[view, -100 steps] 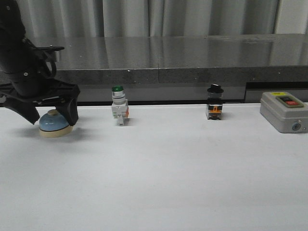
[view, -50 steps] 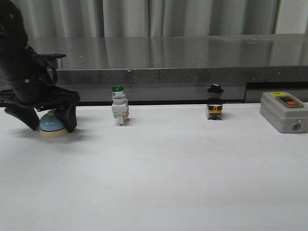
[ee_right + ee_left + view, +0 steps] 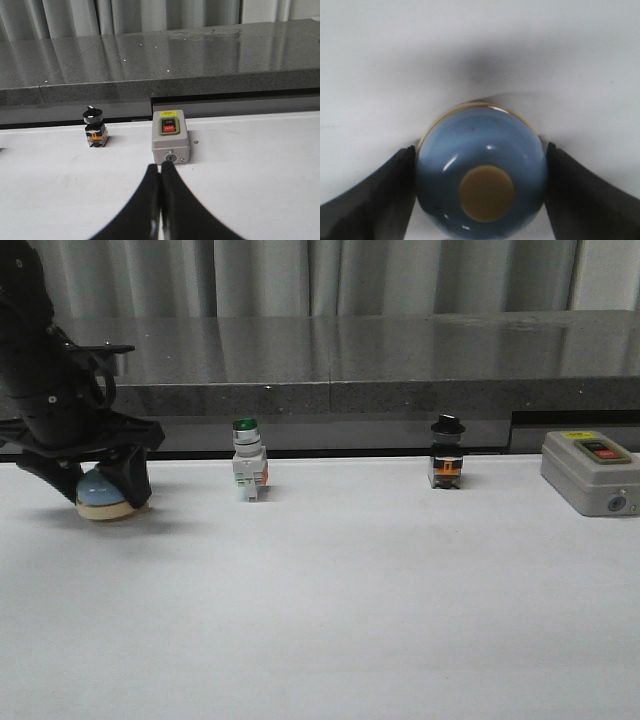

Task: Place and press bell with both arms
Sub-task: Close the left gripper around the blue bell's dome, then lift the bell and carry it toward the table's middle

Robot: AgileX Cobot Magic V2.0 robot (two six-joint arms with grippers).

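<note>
Next, my left gripper sets the bell down on the table [image 3: 322, 568] in front of the gap between green-capped and black-knobbed switches.
The bell [image 3: 101, 503], a light-blue dome on a cream base with a cream button, is at the far left of the white table. My left gripper [image 3: 98, 494] is shut on it, one black finger on each side of the dome. In the left wrist view the bell [image 3: 480, 145] fills the space between the fingers [image 3: 380, 195], and a soft shadow lies on the table beyond it. It seems to hang slightly off the surface. My right gripper [image 3: 160, 169] is shut on nothing, low over the table in front of the grey box. It does not show in the front view.
A green-capped white push-button switch [image 3: 247, 468] stands right of the bell. A black-knobbed switch [image 3: 447, 460] is further right, and a grey box with red and green buttons [image 3: 590, 472] is at the far right. A dark stone ledge [image 3: 380, 370] runs behind.
The left gripper's fingers have closed in on the bell. Gripper and bell have shifted slightly left and up.
</note>
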